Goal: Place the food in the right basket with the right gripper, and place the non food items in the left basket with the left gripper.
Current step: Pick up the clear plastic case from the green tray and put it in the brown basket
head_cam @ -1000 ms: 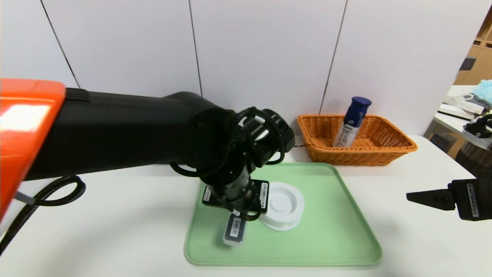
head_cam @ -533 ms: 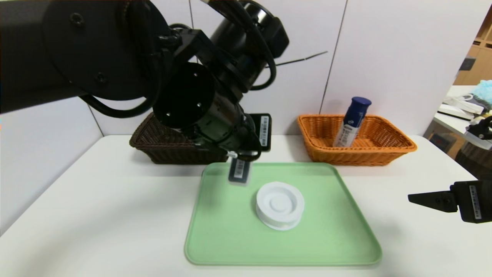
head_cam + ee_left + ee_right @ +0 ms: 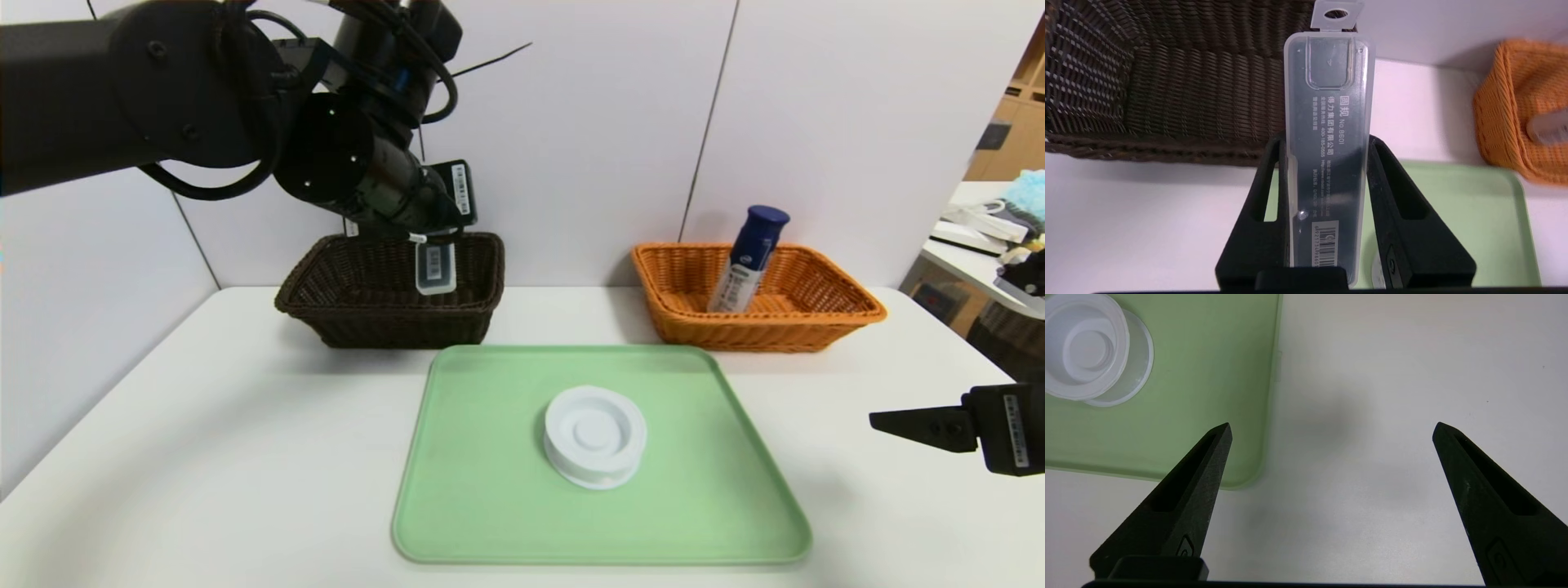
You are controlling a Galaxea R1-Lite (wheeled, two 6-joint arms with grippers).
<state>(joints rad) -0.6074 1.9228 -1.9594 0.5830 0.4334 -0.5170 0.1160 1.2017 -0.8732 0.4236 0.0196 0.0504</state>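
My left gripper is going to release the slim grey case onto the dark brown basket's bottom, in the basket's left half (image 3: 382, 298) (image 3: 1192, 108). The case is still held high and mostly outside that basket, so it needs to move farther in and down first.
My left gripper (image 3: 429, 233) is shut on the slim grey case (image 3: 435, 268) with a barcode label, which hangs end-down over the right part of the dark brown left basket (image 3: 326, 304). In the left wrist view the case (image 3: 1327, 122) sits squeezed between both black fingers (image 3: 1267, 188), its tip over the brown basket (image 3: 1167, 81). The round white container (image 3: 594, 435) lies on the green tray (image 3: 718, 506). The navy-capped bottle (image 3: 747, 260) leans inside the orange right basket (image 3: 833, 314). Low at the table's right side, off the tray, my right gripper (image 3: 1331, 426) stands open and empty.
The white container (image 3: 1086, 363) and the tray corner (image 3: 1241, 465) show beside the right gripper's fingers. A white wall stands close behind both baskets. Another desk with clutter (image 3: 1000, 220) lies past the table's right edge.
My left gripper has lifted the grey case off the tray and carried it back and to the left, over the brown basket. The right arm has stayed put.
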